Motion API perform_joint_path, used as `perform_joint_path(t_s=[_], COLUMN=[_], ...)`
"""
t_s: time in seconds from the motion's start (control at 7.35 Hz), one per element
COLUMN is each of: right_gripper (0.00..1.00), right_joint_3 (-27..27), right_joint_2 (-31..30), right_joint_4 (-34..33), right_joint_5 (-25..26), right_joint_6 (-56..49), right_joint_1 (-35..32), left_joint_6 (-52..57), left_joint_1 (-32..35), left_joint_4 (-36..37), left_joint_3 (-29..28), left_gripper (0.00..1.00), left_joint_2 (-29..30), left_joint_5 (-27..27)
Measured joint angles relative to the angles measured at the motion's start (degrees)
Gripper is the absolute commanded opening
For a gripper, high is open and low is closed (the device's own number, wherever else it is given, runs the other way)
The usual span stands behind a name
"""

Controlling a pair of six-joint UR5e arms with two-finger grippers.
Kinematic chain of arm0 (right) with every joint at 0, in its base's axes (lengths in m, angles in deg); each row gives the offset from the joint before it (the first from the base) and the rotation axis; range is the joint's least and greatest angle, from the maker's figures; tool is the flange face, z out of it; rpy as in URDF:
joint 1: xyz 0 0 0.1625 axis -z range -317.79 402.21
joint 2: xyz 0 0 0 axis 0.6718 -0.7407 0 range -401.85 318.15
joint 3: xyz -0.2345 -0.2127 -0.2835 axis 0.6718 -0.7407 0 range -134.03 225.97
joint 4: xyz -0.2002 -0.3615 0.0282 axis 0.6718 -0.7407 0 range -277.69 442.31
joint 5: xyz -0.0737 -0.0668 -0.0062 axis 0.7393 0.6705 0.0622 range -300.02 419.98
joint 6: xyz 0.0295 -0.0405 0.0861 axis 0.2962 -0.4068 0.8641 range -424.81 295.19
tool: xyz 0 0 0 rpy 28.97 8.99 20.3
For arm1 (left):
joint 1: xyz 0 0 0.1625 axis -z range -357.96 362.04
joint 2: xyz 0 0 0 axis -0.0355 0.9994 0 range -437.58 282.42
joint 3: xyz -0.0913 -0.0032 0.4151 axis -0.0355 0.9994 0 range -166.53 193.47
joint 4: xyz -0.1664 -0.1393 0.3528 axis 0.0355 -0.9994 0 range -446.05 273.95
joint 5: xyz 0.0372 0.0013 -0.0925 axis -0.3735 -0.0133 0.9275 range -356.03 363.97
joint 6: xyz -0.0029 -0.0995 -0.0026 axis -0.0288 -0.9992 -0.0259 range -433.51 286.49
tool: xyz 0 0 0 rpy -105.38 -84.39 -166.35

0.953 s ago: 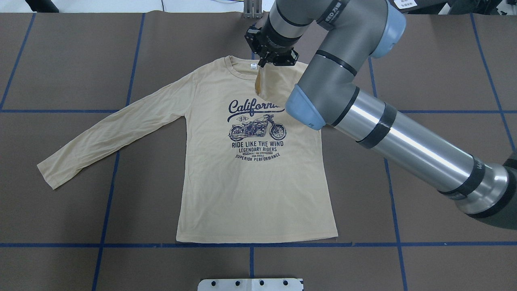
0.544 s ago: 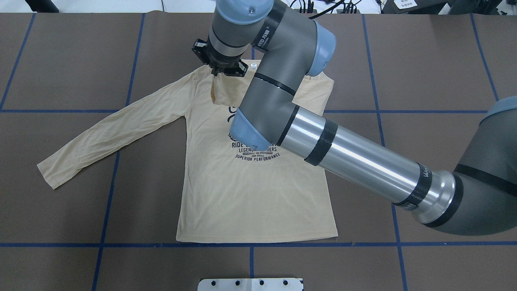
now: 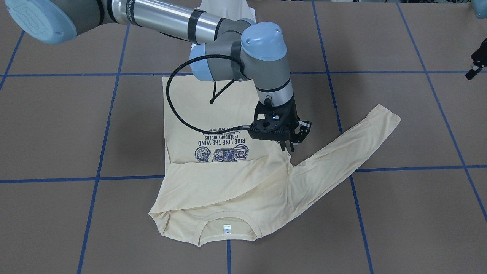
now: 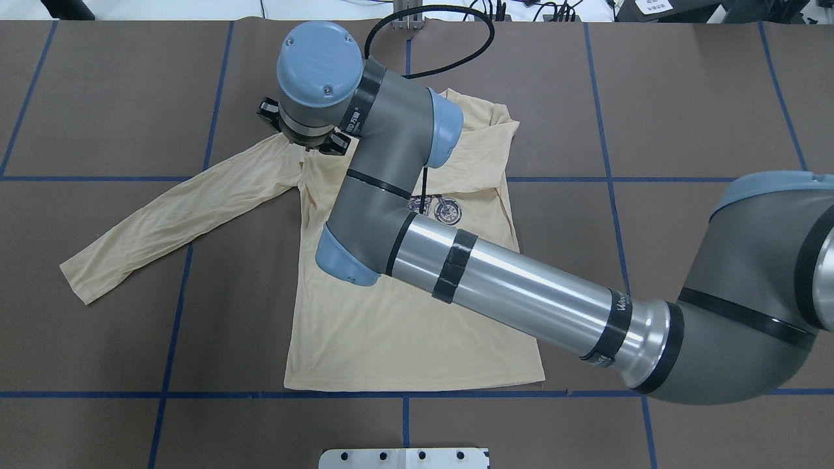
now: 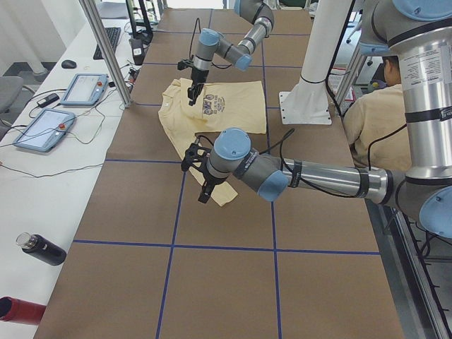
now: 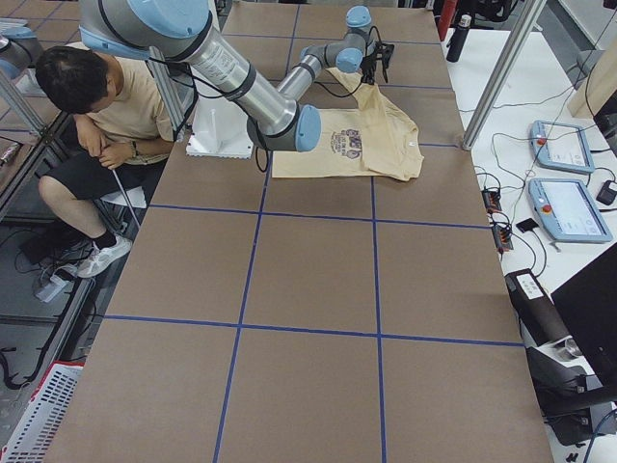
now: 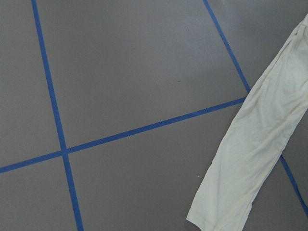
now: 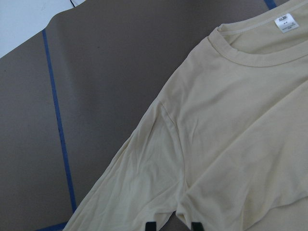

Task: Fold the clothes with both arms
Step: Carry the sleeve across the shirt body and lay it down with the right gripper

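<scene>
I will use my left gripper to grab the collar-side corner of the cuff (image 3: pixel 398 119) (image 7: pixel 190 219) on the cream-yellow shirt's stretched-out sleeve, which still lies unfolded.
The cream-yellow shirt (image 4: pixel 404 339) lies flat, print side up, its collar tag (image 3: pixel 227 228) at the far edge. Its right sleeve is folded across the chest (image 3: pixel 228 182). My right gripper (image 3: pixel 288 147) reaches across to the shirt's left armpit and is shut on the end of that folded sleeve; its fingertips (image 8: pixel 150 225) show at the bottom of the right wrist view. The left sleeve (image 4: pixel 176 215) lies stretched out on the table. My left gripper (image 3: pixel 475 66) hovers off the shirt beyond that sleeve's cuff (image 7: pixel 216 211). It is open.
Brown table with blue tape grid (image 4: pixel 176 293). The white pedestal plate (image 4: pixel 404 458) is at the near edge. A seated person (image 6: pixel 87 106) is beside the base. Tablets (image 5: pixel 85 88) and bottles (image 5: pixel 42 248) lie on a side bench.
My right arm has swept towards the robot's left, dragging the right sleeve from the collar across the chest to the left armpit. The fold now covers the top of the print.
</scene>
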Motion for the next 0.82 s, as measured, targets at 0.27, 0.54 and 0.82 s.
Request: perform_joint_path(t_s=[0.27, 0.54, 0.82], right_gripper=[1.0, 1.0, 1.0], right_joint_3=[-3.4, 6.3, 27.2], right_joint_2=[2.6, -2.5, -16.1], right_joint_4=[1.6, -3.0, -10.6], right_joint_5=[1.5, 0.3, -2.8], right_joint_6=[1.0, 3.5, 3.4], right_joint_1=[0.7, 0.4, -1.2], left_joint_6=[-7.5, -11.8, -13.9], left_joint_1=[-6.1, -13.1, -17.1], left_joint_4=[-0.5, -1.5, -7.1], left_joint_3=[-0.1, -0.6, -5.7], left_gripper=[0.99, 0.97, 0.86], left_joint_2=[2.5, 3.2, 3.3], left_joint_5=[-1.4, -7.4, -10.4])
